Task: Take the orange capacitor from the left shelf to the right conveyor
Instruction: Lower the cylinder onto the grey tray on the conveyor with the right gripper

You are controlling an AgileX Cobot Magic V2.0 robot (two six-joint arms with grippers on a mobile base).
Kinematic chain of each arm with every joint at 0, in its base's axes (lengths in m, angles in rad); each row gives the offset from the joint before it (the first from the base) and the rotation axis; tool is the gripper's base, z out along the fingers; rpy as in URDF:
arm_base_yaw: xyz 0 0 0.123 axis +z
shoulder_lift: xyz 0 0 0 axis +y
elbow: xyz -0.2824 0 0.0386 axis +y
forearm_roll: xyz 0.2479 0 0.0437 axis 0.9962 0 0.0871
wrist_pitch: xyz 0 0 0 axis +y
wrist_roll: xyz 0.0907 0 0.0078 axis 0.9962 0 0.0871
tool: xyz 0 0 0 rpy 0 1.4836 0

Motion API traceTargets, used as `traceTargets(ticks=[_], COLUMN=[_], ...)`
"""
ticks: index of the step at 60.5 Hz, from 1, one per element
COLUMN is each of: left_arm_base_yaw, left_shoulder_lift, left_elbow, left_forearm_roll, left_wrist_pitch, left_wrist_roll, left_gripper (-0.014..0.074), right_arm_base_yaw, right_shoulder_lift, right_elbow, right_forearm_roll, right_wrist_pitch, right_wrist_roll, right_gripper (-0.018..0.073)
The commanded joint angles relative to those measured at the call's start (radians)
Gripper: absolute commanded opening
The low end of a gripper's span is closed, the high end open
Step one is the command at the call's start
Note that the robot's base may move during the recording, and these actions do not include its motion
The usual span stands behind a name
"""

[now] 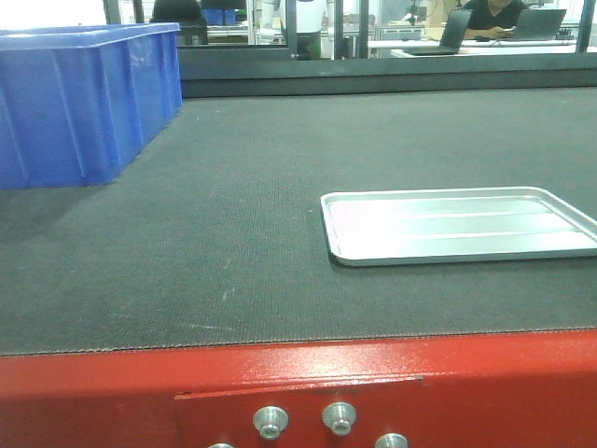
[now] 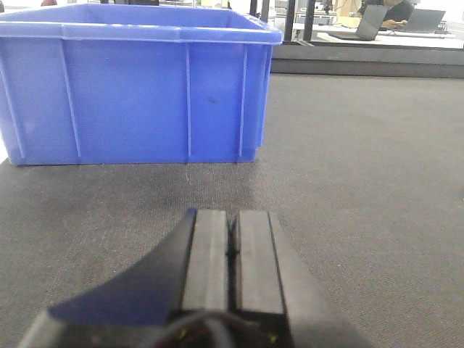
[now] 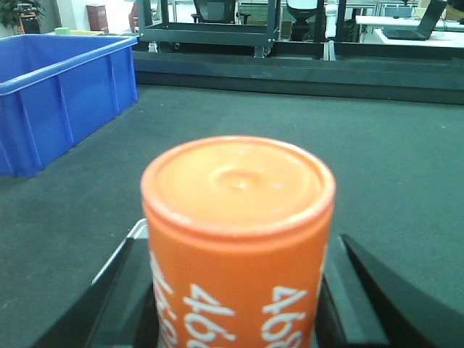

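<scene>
Next, I set the orange capacitor upright near the middle of the silver tray [image 1: 464, 236] with my right gripper.
The orange cylinder [image 3: 238, 239], with white "4680" down its side, stands upright and fills the middle of the right wrist view. My right gripper [image 3: 239, 250] is shut on it, a dark finger on each side. A corner of the silver tray [image 3: 138, 230] shows just beyond its left finger. That tray [image 1: 328, 224] lies empty on the right conveyor's dark belt [image 1: 233, 233] in the front view, where neither gripper shows. My left gripper [image 2: 233, 217] is shut with nothing in it, low over the belt and facing a blue bin [image 2: 138, 94]. The left shelf is out of view.
The blue bin [image 1: 75, 103] stands at the belt's far left. A red frame edge [image 1: 280, 383] with bolts runs along the near side. Beyond the belt's far end are dark racks and desks with a seated person [image 1: 499, 14].
</scene>
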Motion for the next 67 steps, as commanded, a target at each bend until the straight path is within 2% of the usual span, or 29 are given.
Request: traceTargets(ticks=[1, 15, 32, 50, 58, 67], left_arm_base_yaw=[-0.004, -0.004, -0.004, -0.004, -0.004, -0.004], left_shoulder_lift=[-0.011, -0.011, -0.011, -0.011, -0.011, -0.011], left_elbow=[-0.006, -0.006, -0.006, -0.006, -0.006, -0.006], left_forearm_roll=[-0.002, -0.002, -0.002, -0.002, -0.002, -0.002], left_wrist_pitch=[-0.084, -0.084, -0.084, -0.084, -0.084, -0.084], left_wrist_roll=[0.000, 0.000, 0.000, 0.000, 0.000, 0.000], left_gripper=[-0.0127, -0.0127, -0.0127, -0.0127, -0.0127, -0.0127], right_arm_base_yaw=[-0.001, -0.001, -0.001, -0.001, -0.001, 0.001], right_shoulder_lift=[0.013, 0.013, 0.042, 0.427, 0.618, 0.775], right_elbow=[-0.033, -0.033, -0.058, -0.256, -0.312, -0.300], right_forearm_roll=[-0.008, -0.008, -0.008, -0.008, -0.008, -0.008], right_wrist_pitch=[-0.090, -0.091, -0.170, -0.251, -0.362, -0.538], right_wrist_roll=[-0.007, -0.007, -0.007, -0.007, -0.007, -0.007], right_gripper=[0.0055, 0.0055, 0.0055, 0.0055, 0.0055, 0.0055])
